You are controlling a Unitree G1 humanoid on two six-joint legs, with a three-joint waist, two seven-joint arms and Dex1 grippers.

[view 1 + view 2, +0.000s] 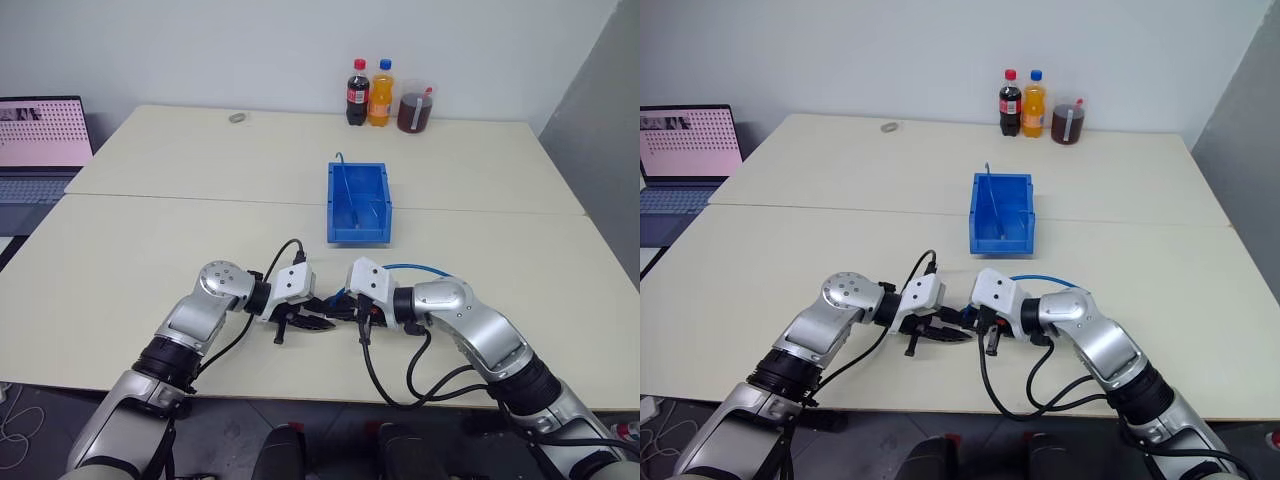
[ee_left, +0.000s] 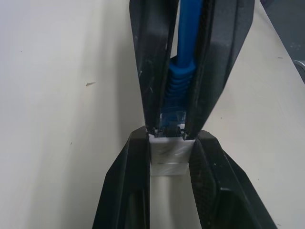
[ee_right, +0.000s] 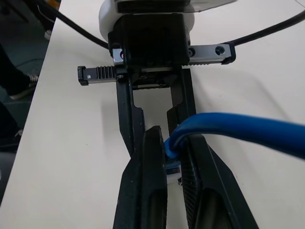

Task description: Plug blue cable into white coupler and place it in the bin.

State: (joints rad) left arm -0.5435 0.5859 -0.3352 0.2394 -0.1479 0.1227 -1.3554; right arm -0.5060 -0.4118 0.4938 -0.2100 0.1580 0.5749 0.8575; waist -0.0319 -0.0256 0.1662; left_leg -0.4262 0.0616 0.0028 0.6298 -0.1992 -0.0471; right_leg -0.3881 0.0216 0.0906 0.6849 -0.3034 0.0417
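Note:
My right gripper should release the blue cable onto the bottom of the blue bin, beside the thin blue piece of cable (image 1: 357,210).
Near the table's front edge my two grippers meet tip to tip. My left gripper (image 2: 170,138) is shut on the white coupler (image 2: 167,160), a small white block clamped between its black fingers. My right gripper (image 3: 174,136) is shut on the blue cable (image 3: 238,128)'s ribbed boot and plug. The clear plug (image 2: 172,118) sits right at the coupler's mouth; how far in it is I cannot tell. The cable's free length (image 1: 420,268) loops back over my right wrist. The blue bin (image 1: 385,205) stands on the table beyond both grippers, with a thin blue strand (image 1: 345,185) standing up inside it.
Two drink bottles (image 1: 368,93) and a jar of dark liquid (image 1: 415,108) stand at the table's far edge. A small grey disc (image 1: 237,117) lies at the far left. An open laptop (image 1: 40,135) sits off to the left. A seam (image 1: 200,198) joins the two tabletops.

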